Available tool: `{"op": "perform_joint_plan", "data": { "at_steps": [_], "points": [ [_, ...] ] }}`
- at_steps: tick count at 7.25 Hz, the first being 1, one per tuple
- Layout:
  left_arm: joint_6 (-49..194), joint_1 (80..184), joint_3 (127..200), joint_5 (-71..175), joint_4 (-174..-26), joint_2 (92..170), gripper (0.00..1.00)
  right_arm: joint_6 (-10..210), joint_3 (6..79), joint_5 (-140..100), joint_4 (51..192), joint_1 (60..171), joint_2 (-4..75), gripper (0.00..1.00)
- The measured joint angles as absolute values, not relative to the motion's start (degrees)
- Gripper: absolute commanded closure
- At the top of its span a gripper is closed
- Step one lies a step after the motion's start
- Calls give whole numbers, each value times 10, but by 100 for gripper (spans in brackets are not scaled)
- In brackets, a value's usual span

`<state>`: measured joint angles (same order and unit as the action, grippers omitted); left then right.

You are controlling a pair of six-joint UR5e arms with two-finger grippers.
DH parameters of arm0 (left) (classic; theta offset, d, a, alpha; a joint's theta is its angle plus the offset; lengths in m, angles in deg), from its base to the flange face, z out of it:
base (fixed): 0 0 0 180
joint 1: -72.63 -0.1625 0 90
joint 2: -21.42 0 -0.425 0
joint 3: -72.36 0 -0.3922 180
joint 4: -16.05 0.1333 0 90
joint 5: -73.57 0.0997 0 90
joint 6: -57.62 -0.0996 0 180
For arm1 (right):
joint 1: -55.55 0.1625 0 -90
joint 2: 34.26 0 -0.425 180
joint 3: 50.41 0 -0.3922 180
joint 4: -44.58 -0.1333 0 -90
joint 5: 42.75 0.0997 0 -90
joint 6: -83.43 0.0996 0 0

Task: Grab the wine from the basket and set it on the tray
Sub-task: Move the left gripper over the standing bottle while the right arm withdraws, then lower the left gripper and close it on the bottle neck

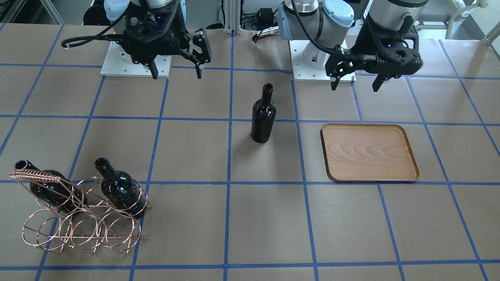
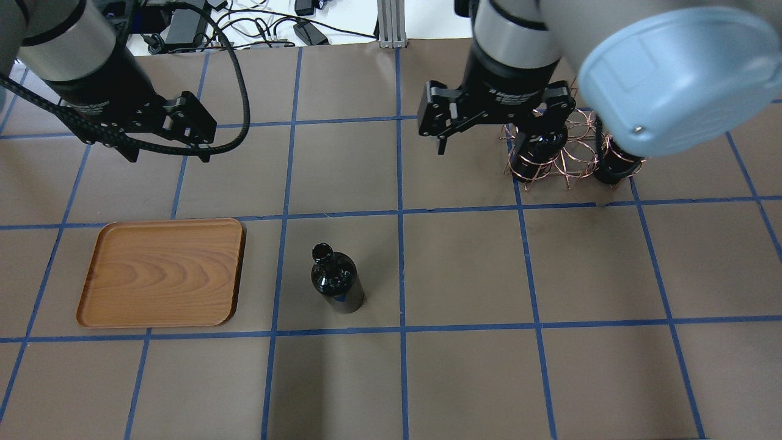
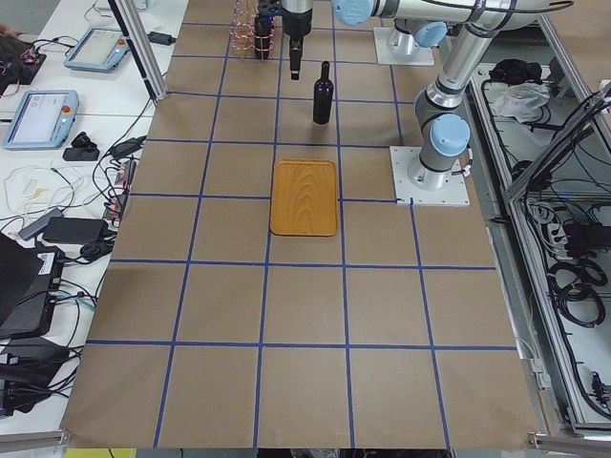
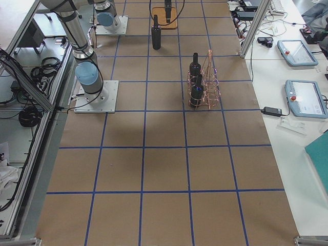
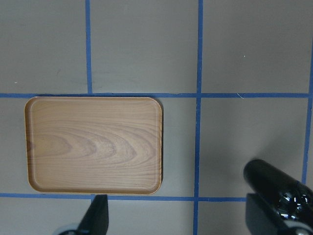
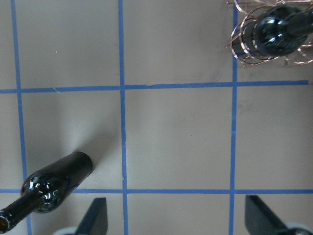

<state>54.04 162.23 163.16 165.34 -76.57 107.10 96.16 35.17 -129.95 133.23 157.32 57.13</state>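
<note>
Next, the left gripper grips the standing wine bottle's neck (image 1: pixel 267 94), above the bottle's wide body.
One wine bottle (image 1: pixel 263 115) stands upright on the table between the basket and the tray, and also shows in the overhead view (image 2: pixel 336 281). The wooden tray (image 1: pixel 369 152) lies bare beside it. The copper wire basket (image 1: pixel 37 176) holds two more bottles, one (image 1: pixel 50 187) next to the other (image 1: pixel 121 189). My left gripper (image 1: pixel 355 84) is open and empty, above the table behind the tray. My right gripper (image 1: pixel 176 74) is open and empty, high between the standing bottle and the basket (image 2: pixel 574 156). The left wrist view shows the tray (image 5: pixel 93 144) and the bottle (image 5: pixel 279 191).
Brown paper with blue tape grid lines covers the table. The two arm base plates (image 1: pixel 134 64) stand at the robot's edge. Cables and a metal post (image 2: pixel 391 24) lie beyond the far edge. Tablets and cables sit on side benches (image 3: pixel 48 114).
</note>
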Motion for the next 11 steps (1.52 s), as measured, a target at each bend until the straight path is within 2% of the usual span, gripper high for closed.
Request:
{"op": "perform_joint_plan", "data": {
  "at_steps": [6, 11],
  "points": [
    [586, 1790, 1721, 1611, -730, 1081, 3, 845, 347, -1309, 1312, 1516, 594, 0],
    [556, 1805, 1777, 1590, -677, 1097, 8, 833, 350, -1322, 1293, 1507, 605, 0]
  ]
}}
